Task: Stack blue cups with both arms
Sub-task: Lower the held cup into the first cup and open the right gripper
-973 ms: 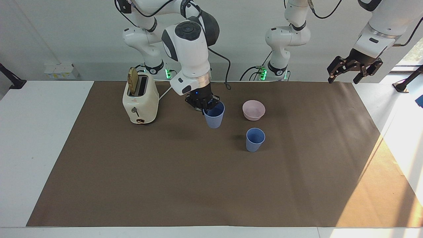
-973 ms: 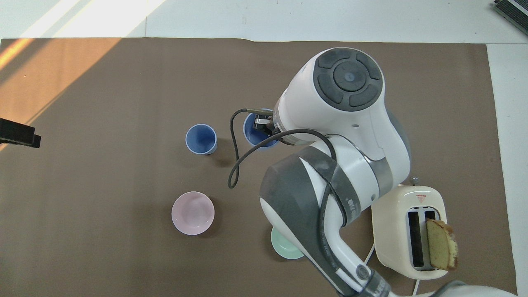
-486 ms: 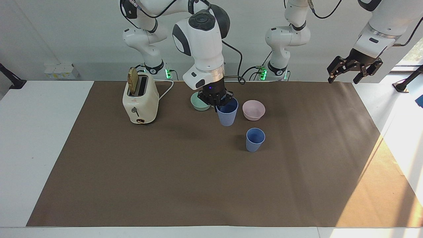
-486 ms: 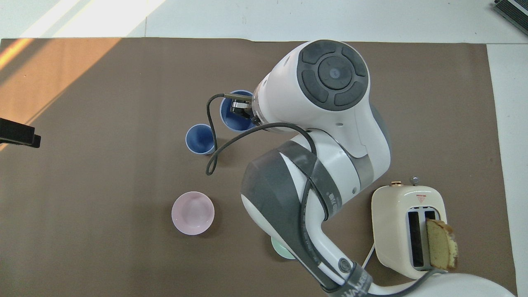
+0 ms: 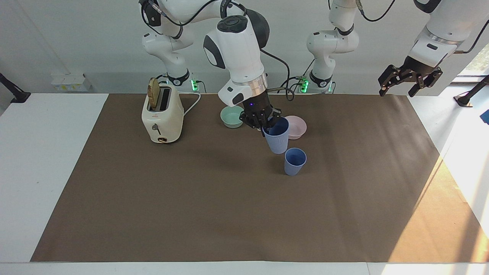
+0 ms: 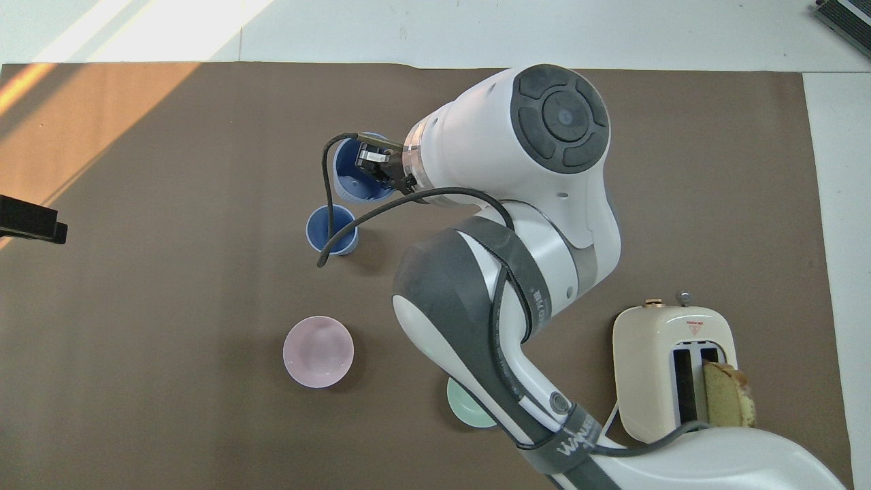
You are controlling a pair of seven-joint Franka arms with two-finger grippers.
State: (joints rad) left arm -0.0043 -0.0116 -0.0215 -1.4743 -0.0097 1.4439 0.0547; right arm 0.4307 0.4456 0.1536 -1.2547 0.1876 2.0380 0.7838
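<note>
Next, I let go of the blue cup in my right gripper inside the second blue cup [image 6: 331,229] that stands on the mat.
My right gripper [image 5: 267,123] is shut on the rim of a blue cup [image 5: 277,138] and holds it, slightly tilted, in the air. The cup hangs over the mat just beside the second blue cup [image 5: 295,161], toward the right arm's end. The second cup stands upright and free on the mat. In the overhead view the held cup [image 6: 354,178] shows next to the standing cup [image 6: 331,229], with the right gripper [image 6: 371,167] at its rim. My left gripper [image 5: 408,82] is open and empty, waiting high over the left arm's end of the table.
A pale pink bowl [image 5: 298,126] sits nearer to the robots than the standing cup. A mint-green bowl [image 5: 231,115] sits beside it toward the right arm's end. A cream toaster [image 5: 162,116] with a bread slice [image 5: 153,93] stands further that way. A brown mat [image 5: 191,214] covers the table.
My right gripper has carried its blue cup toward the left arm's end, to just beside the standing cup. The mint-green bowl has come into full view in the facing view. The left arm has not moved.
</note>
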